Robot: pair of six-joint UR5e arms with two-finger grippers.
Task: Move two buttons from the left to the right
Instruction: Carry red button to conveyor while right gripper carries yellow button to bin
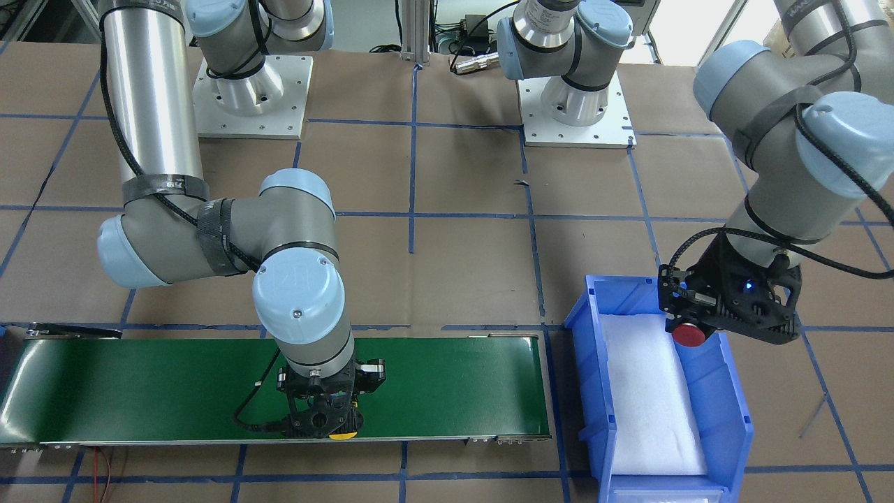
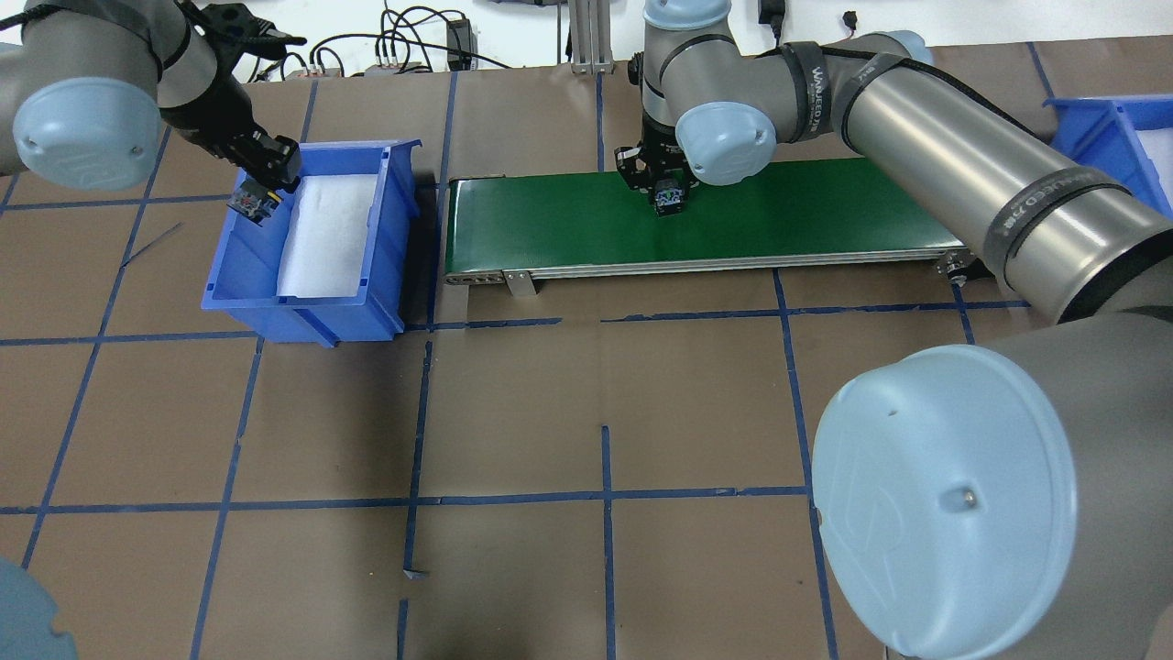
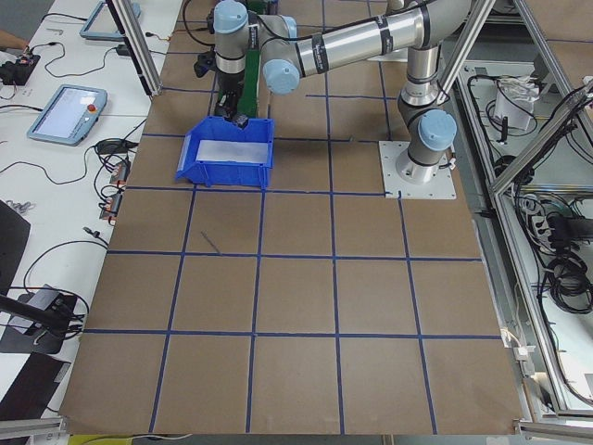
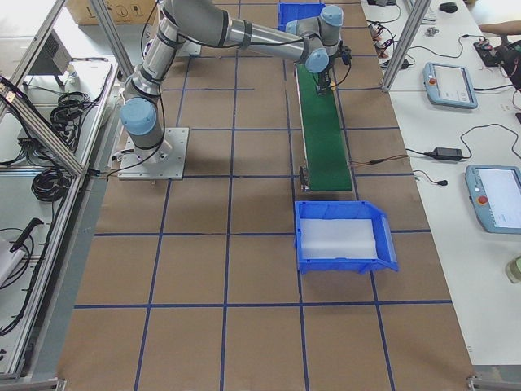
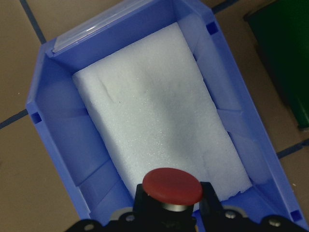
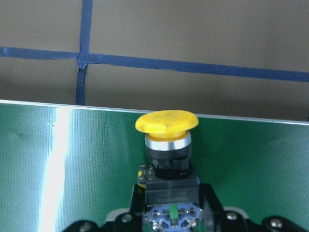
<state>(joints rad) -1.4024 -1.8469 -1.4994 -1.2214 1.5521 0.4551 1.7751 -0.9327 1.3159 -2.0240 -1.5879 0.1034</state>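
Note:
The robot's left gripper will release the red-capped button, still held over the blue bin, on the green conveyor belt's end (image 1: 498, 414) beside the blue bin.
My left gripper (image 1: 693, 323) is shut on the red-capped button (image 1: 688, 334) and holds it above the robot-side end of the blue bin (image 1: 733, 405). In the left wrist view, the red button (image 5: 172, 185) sits between the fingers (image 5: 206, 194) over the bin's white foam (image 5: 154, 116). My right gripper (image 1: 323, 418) is low over the green conveyor belt (image 1: 140, 388), shut on the yellow-capped button (image 1: 342, 434). The right wrist view has the yellow button (image 6: 166, 123) with its cap at the belt's (image 6: 251, 159) edge. Whether it touches the belt is unclear.
The left bin (image 2: 243, 280) stands just off the conveyor's (image 2: 825, 211) left end. A second blue bin (image 2: 1090, 119) stands at the table's far right. The right arm's elbow (image 2: 944, 495) fills the lower right of the overhead view. Brown paper with blue tape lines covers the table.

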